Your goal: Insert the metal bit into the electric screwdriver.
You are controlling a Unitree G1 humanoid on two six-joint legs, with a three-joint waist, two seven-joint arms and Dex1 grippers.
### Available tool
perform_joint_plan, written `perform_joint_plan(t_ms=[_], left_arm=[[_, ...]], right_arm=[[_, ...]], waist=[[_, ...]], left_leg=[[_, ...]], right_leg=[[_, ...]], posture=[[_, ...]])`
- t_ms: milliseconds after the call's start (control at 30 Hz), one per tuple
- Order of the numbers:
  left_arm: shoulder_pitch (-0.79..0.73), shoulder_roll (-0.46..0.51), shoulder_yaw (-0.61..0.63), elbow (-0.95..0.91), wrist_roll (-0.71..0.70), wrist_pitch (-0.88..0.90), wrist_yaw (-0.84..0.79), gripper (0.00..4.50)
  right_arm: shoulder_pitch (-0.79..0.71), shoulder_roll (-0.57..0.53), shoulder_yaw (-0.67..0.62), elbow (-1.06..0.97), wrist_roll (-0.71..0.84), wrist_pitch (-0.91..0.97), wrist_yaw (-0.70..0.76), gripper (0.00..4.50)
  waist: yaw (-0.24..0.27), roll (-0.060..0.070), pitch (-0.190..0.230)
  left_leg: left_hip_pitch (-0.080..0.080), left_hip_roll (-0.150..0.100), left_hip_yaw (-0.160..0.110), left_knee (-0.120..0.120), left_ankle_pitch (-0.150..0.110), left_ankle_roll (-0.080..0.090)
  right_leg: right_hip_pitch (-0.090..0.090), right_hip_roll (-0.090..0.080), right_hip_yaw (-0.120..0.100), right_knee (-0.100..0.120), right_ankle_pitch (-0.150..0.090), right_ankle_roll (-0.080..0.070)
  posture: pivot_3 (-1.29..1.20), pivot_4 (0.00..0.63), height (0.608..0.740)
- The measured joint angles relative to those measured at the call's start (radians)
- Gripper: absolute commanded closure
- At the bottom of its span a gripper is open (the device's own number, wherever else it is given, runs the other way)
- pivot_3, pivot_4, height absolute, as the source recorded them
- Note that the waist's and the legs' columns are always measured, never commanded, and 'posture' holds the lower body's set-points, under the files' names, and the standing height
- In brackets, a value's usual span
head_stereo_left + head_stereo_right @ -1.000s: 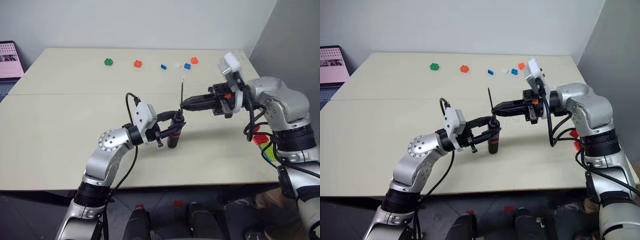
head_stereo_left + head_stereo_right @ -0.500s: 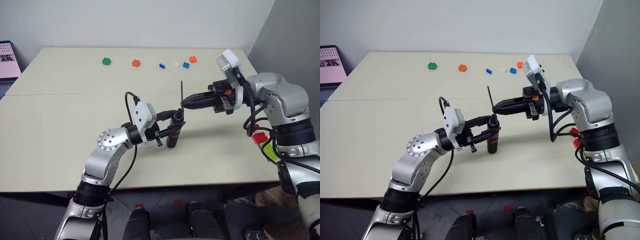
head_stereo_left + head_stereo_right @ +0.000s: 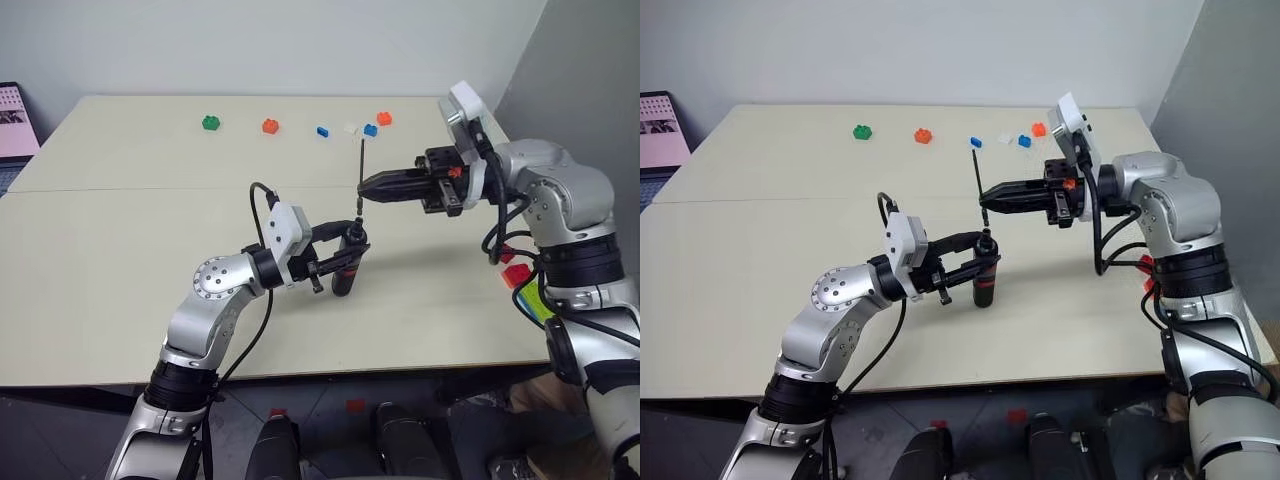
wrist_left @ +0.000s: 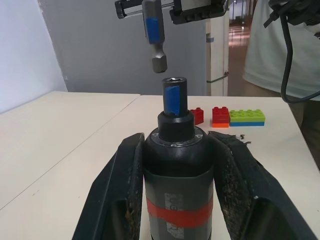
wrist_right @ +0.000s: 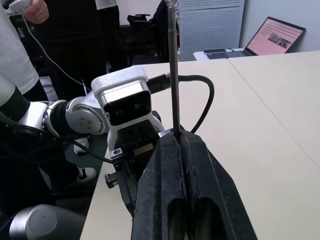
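Note:
My right gripper will let go of the metal bit in the open socket atop the electric screwdriver (image 3: 357, 221), above my left gripper's fingers.
The electric screwdriver (image 3: 344, 268), black with a red band, stands upright on the table, and my left gripper (image 3: 352, 243) is shut on its body. In the left wrist view its fingers (image 4: 120, 180) flank the screwdriver (image 4: 176, 165), whose open socket faces up. My right gripper (image 3: 364, 187) points left and is shut on the metal bit (image 3: 361, 160), held upright. The bit's hex end (image 4: 157, 56) hangs just above the socket, slightly off its axis and apart from it. The right wrist view shows the bit (image 5: 174, 65) rising from the shut fingertips (image 5: 172, 145).
Small toy bricks lie along the table's far side: green (image 3: 211, 122), orange (image 3: 270, 126), blue (image 3: 323, 131) and others. More bricks (image 3: 517, 275) sit near the right edge. A laptop (image 3: 12, 120) is at the far left. People (image 5: 30, 45) stand beyond the table (image 3: 120, 230).
My right gripper has risen a little with the bit, so the bit's lower end now sits higher above the screwdriver. The left gripper and screwdriver have stayed in place.

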Motion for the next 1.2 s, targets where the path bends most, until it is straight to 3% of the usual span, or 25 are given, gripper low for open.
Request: perform_joint_plan(t_ms=[1200], left_arm=[[-0.003,0.004,0.004,0.007,-0.002,-0.001,0.0,2.89]], right_arm=[[0.04,0.005,-0.014,-0.051,-0.001,0.002,-0.017,4.5]], waist=[[0.0,0.0,0.0]], left_leg=[[0.0,0.0,0.0,0.0,0.0,0.0]], right_leg=[[0.0,0.0,0.0,0.001,0.0,0.0]], posture=[[0.0,0.15,0.74]])
